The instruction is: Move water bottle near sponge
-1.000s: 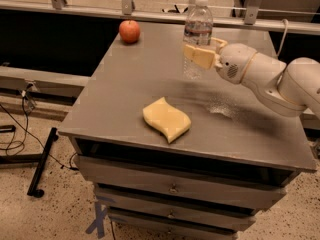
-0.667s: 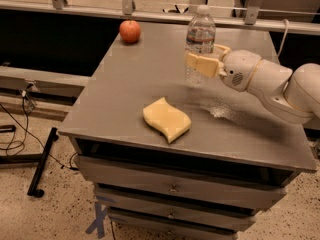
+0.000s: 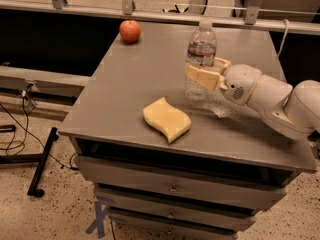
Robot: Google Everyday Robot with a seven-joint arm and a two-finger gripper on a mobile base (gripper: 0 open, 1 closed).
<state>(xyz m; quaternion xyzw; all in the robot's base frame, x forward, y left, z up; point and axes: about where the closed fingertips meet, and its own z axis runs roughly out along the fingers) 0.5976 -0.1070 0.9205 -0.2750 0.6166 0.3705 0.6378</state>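
Note:
Next, my gripper sets the water bottle free on the grey table (image 3: 187, 107) just behind the pale-yellow sponge, close to its edge.
The water bottle (image 3: 201, 51) is clear with a white cap and is held upright just above the grey table (image 3: 120, 84). My gripper (image 3: 204, 74) reaches in from the right and is shut on the bottle's middle, its tan fingers (image 3: 200, 77) wrapped around it. The pale-yellow wavy sponge (image 3: 166, 119) lies flat on the table just in front and to the left of the bottle, a short gap apart from its base.
A red-orange apple (image 3: 130, 31) sits at the table's far left corner. My white arm (image 3: 272, 96) lies over the table's right side. Drawers are below the tabletop. Cables and a black stand leg lie on the floor at the left.
My gripper has carried the bottle forward, closer to the sponge, and lower toward the table. The sponge and apple have not moved.

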